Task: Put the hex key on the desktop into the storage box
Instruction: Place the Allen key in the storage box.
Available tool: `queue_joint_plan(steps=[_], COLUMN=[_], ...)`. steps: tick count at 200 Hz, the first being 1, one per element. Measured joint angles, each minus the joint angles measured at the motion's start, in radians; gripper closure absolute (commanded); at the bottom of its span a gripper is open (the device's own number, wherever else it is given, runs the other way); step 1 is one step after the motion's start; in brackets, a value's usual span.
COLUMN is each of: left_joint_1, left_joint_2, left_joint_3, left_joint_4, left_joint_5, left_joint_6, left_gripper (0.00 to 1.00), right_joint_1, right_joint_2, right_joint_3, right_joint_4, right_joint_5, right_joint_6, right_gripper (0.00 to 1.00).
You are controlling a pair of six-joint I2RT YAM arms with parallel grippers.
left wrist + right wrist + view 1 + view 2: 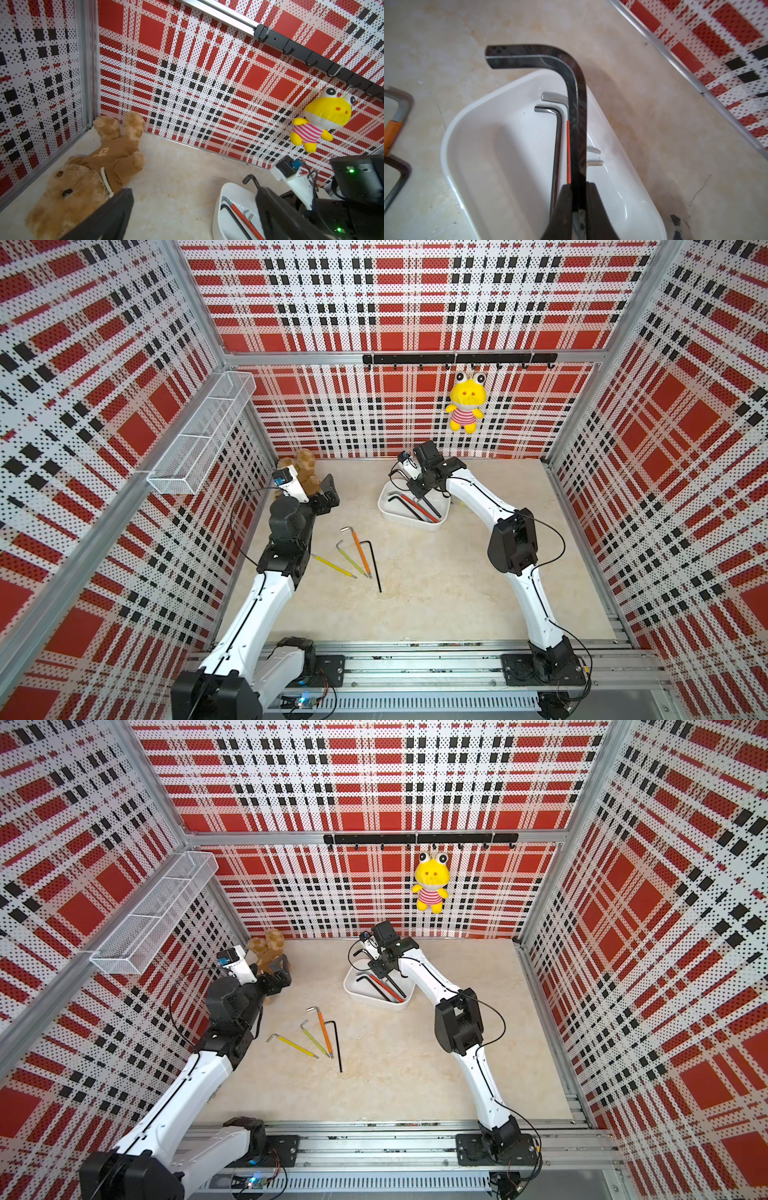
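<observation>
The thick black hex key will go down from my right gripper between the dark key and the red-sleeved key [418, 512] [563, 168].
My right gripper [417, 488] [578, 187] is shut on a thick black hex key [576, 116] and holds it just above the white storage box [390, 510] [467, 124]. The key's bent end [249, 179] sticks out past the box's far rim. A red-sleeved key [417, 508] and a dark key [557, 141] lie inside the box. Several hex keys rest on the desktop [436, 580]: yellow [334, 566], yellow-green [353, 558], orange [360, 549] and thin black [374, 566]. My left gripper [328, 494] [191, 218] stands open and empty near the back left corner.
A brown teddy bear [305, 472] [93, 166] lies in the back left corner beside the left gripper. A yellow frog plush [465, 402] hangs from a black hook rail [457, 358] on the back wall. A white wire-mesh basket [203, 435] is mounted on the left wall.
</observation>
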Motion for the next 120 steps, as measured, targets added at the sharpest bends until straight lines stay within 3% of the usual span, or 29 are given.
queue_joint_plan(steps=[120], left_joint_1=[0.0], left_joint_2=[0.023], left_joint_3=[0.0], left_joint_4=[0.001], left_joint_5=[0.011], left_joint_6=[0.0], left_gripper=[0.01], right_joint_1=[-0.002], right_joint_2=[0.086], right_joint_3=[0.0], right_joint_4=[-0.028], right_joint_5=[-0.002], right_joint_6=[0.011], right_gripper=[1.0])
